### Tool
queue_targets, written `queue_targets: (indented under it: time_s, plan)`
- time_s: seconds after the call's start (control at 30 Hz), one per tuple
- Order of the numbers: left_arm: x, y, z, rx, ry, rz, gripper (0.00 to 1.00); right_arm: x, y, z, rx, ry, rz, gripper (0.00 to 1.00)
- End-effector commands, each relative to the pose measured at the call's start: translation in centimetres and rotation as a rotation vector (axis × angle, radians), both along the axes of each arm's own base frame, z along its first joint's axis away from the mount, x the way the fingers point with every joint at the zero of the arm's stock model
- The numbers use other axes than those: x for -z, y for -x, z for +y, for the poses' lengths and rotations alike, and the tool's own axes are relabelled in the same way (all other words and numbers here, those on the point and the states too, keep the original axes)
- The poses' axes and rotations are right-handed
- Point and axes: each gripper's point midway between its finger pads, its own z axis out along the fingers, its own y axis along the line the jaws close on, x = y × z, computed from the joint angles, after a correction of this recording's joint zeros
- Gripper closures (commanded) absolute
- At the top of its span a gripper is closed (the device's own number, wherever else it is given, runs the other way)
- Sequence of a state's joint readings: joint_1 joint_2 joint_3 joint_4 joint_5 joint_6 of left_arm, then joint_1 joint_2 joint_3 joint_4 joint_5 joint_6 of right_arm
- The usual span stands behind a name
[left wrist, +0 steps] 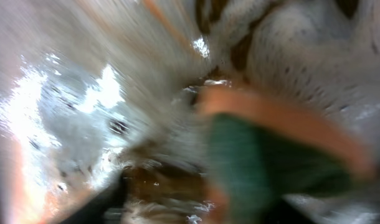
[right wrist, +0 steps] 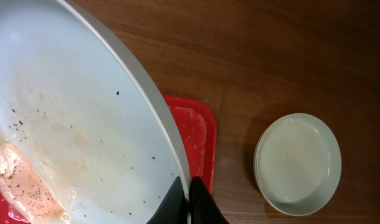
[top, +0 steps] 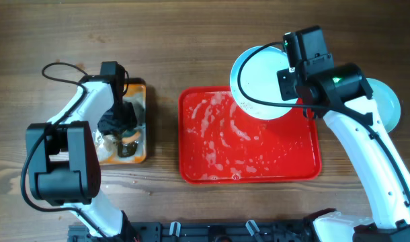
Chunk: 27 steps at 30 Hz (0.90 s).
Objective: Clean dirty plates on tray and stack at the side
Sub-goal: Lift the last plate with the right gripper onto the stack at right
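Next, my right gripper sets the pale plate down and lets go of it on top of the stacked plates (top: 370,106) (right wrist: 298,164) next to the red tray. The pale plate is tilted above the tray's corner.
My right gripper (top: 299,101) (right wrist: 189,186) is shut on the rim of a pale plate (top: 262,81) (right wrist: 71,124), holding it tilted above the far right corner of the red tray (top: 285,158) (right wrist: 193,130). The plate carries a faint brown smear and dark specks. White foam streaks cover the tray's floor. Two more plates (top: 388,101) (right wrist: 297,163) sit stacked on the table to the tray's right. My left gripper (top: 121,126) is down in the small metal tray (top: 142,94). The left wrist view is blurred, showing a green and orange sponge (left wrist: 258,162) close up.
The small rusty metal tray lies left of the red tray, with wet foam and brown residue (left wrist: 171,183) in it. A black cable (top: 60,69) loops in the air from the left arm. The right arm's white link (top: 366,154) crosses the table's right side.
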State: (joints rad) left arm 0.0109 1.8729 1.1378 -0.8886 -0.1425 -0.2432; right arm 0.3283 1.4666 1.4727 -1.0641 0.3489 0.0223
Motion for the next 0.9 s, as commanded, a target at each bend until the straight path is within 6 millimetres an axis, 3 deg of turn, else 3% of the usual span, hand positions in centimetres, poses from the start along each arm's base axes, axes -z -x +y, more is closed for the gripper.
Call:
queue_targets:
  time_s: [0.0, 0.17, 0.27, 0.4, 0.67, 0.77, 0.87]
  plan:
    - [1.3, 0.3, -0.5, -0.016, 0.020, 0.013, 0.00, -3.5, -0.6, -0.7, -0.024, 0.045, -0.116, 0.96]
    - [1.2, 0.3, -0.6, -0.024, 0.020, 0.013, 0.00, -6.6, -2.4, -0.9, -0.053, 0.207, -0.253, 0.95]
    - [1.2, 0.4, -0.6, -0.026, 0.020, 0.018, 0.00, -8.3, -2.7, 1.2, -0.128, 0.308, -0.317, 0.96]
    - [1.2, 0.5, -0.6, -0.026, 0.020, 0.019, 0.00, -9.5, -1.7, 3.2, -0.153, 0.409, -0.358, 0.95]
    - [1.2, 0.4, -0.6, -0.029, 0.020, 0.015, 0.00, -12.5, 0.5, 3.7, -0.068, 0.626, -0.448, 0.95]
    - [1.2, 0.4, -0.6, -0.029, 0.020, 0.015, 0.00, -14.0, 1.6, 5.3, -0.114, 0.743, -0.473, 0.95]
    - [1.2, 0.3, -0.6, -0.030, 0.020, 0.014, 0.00, -16.9, 2.5, 7.5, -0.172, 0.893, -0.507, 0.95]
